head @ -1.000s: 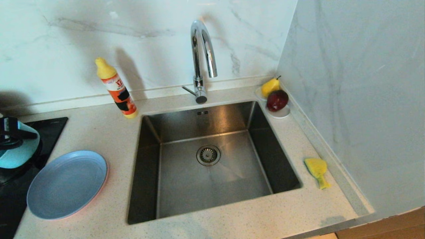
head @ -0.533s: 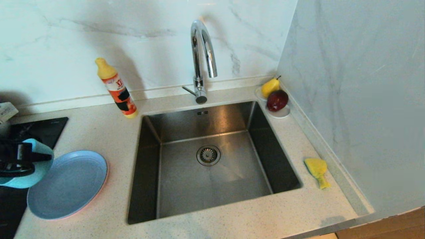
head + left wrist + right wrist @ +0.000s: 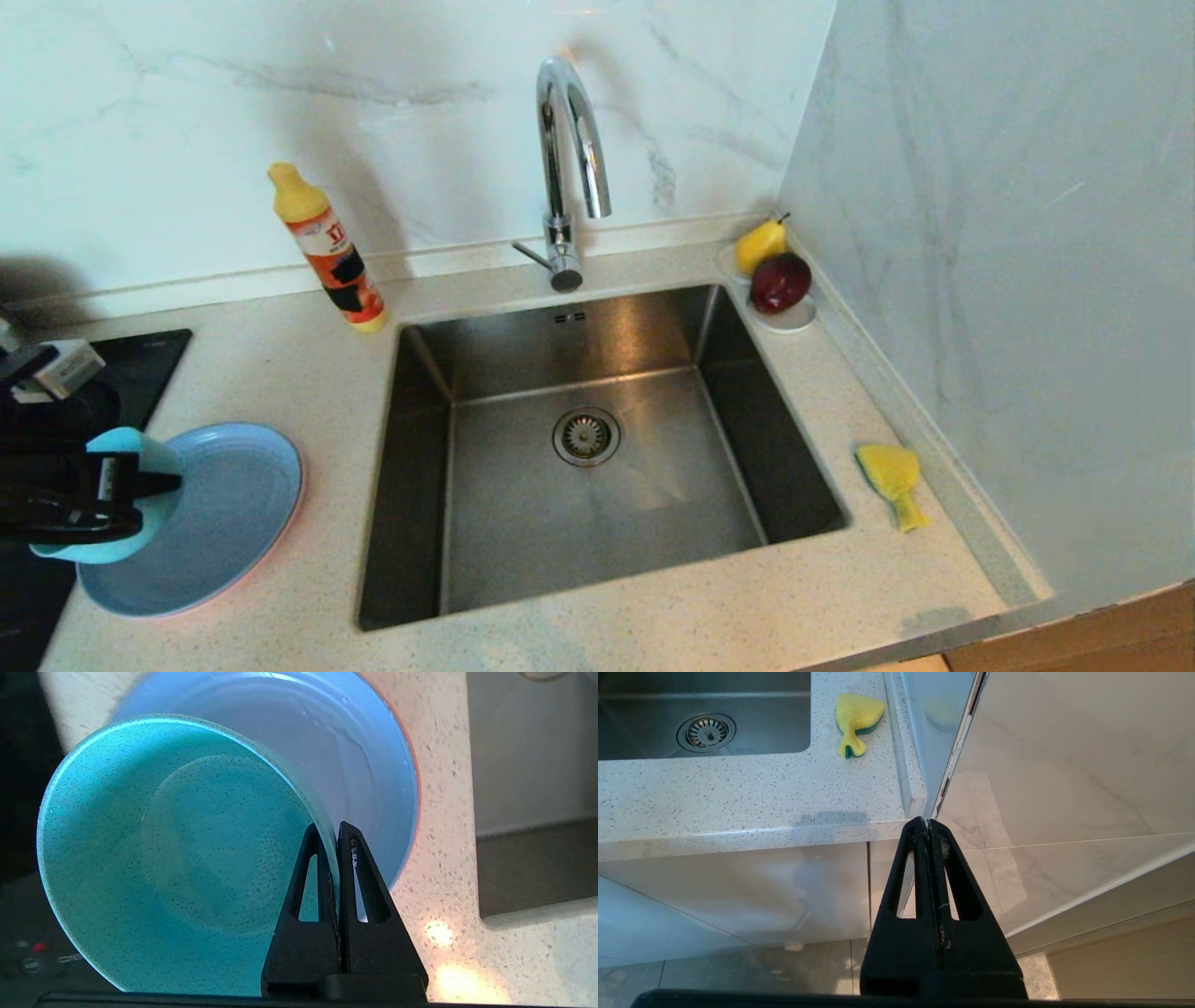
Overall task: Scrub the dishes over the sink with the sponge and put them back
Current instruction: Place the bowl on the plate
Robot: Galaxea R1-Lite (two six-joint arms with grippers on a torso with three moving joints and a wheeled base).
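Observation:
The robot's left gripper will set the teal bowl down on the cooktop side of the light-blue plate [image 3: 150, 517].
My left gripper [image 3: 161, 483] [image 3: 332, 833] is shut on the rim of the teal bowl [image 3: 154, 462] [image 3: 163, 858]. It holds the bowl tilted above the left part of the light-blue plate [image 3: 224, 504] [image 3: 359, 751]. That plate lies on the counter left of the sink [image 3: 653, 327], and the rim of a pink plate [image 3: 297, 495] shows under it. The yellow sponge [image 3: 892, 476] [image 3: 857, 716] lies on the counter right of the sink. My right gripper [image 3: 928, 821] is shut and empty, parked in front of and above the counter's front edge near the right wall.
An orange detergent bottle [image 3: 329, 252] stands upright at the back left of the sink. The chrome tap [image 3: 565, 140] arches over the basin. A white saucer [image 3: 794, 322] with a pear and a red fruit sits in the back right corner. A black cooktop [image 3: 140, 359] lies at far left.
My left gripper has carried the teal bowl from over the cooktop toward me and to the right, so it now overlaps the light-blue plate's left edge. The right arm kept still.

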